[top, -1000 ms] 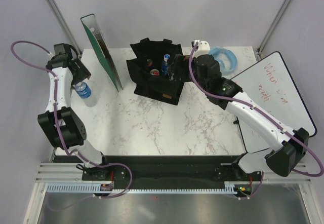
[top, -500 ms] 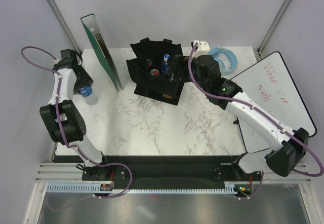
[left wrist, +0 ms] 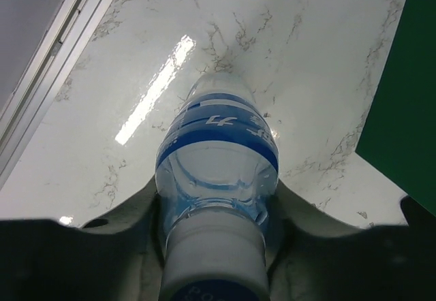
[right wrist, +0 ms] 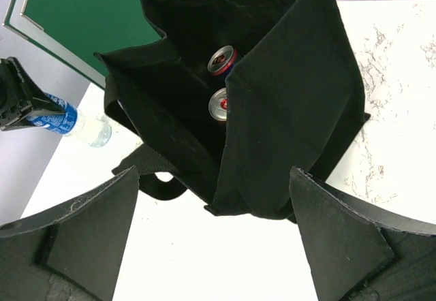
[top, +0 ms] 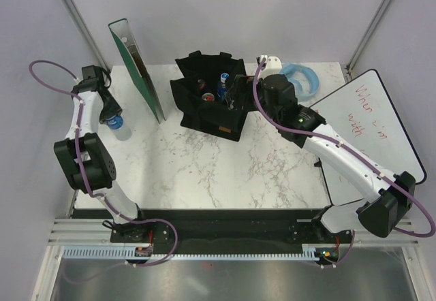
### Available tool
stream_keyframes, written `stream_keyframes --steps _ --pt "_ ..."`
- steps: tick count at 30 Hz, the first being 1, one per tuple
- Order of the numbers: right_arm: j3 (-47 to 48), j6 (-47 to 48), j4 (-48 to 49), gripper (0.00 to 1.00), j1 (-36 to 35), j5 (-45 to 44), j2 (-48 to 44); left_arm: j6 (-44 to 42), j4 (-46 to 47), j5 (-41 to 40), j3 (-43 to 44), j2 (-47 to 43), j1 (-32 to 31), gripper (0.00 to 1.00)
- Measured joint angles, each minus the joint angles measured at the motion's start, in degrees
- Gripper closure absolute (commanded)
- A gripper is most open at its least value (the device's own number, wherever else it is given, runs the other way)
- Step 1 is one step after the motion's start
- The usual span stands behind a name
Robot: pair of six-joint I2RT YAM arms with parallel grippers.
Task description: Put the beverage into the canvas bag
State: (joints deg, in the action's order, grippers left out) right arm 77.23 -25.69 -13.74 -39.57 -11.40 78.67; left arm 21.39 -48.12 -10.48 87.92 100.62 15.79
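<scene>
The canvas bag's side panel leans in over the cans, so my right gripper needs to pinch the panel's edge [right wrist: 223, 144] to keep the canvas bag's opening open for the beverage.
The beverage, a clear water bottle [top: 120, 129] with a blue label, stands on the marble table near its left edge. My left gripper [top: 111, 115] is shut on it at the cap end. In the left wrist view both fingers press the shoulders of the bottle [left wrist: 218, 171] just past its white cap. The canvas bag [top: 211, 114], black and boxy, stands open at the back centre with cans [right wrist: 219, 103] inside. My right gripper [top: 237, 98] hovers open over the bag's right side, its fingers [right wrist: 102, 226] wide apart above the bag [right wrist: 293, 97].
A green board [top: 136, 69] stands upright between the bottle and the bag. A whiteboard [top: 371, 120] with red writing lies at the right. A blue ring [top: 304, 77] sits behind the right arm.
The left gripper came down over the bottle's cap end and closed on it. The right arm and the bag stayed in place.
</scene>
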Motion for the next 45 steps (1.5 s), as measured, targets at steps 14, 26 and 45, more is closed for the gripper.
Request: stream_keyframes --steps 14,26,45 --pt "-0.2 -0.1 -0.4 0.02 0.0 -1.7 0.4 -3.1 -8.0 -5.2 9.2 -16.9 -15.8 0.98" --pt "5.5 -1.1 -1.7 0.68 0.0 -4.6 13.6 -2.3 -5.1 6.8 21.4 -25.4 -30.8 0.98" --pt "3.0 -2.6 -1.6 1.0 0.0 -6.6 12.1 -1.3 5.0 15.2 22.3 -11.0 -41.3 0.98"
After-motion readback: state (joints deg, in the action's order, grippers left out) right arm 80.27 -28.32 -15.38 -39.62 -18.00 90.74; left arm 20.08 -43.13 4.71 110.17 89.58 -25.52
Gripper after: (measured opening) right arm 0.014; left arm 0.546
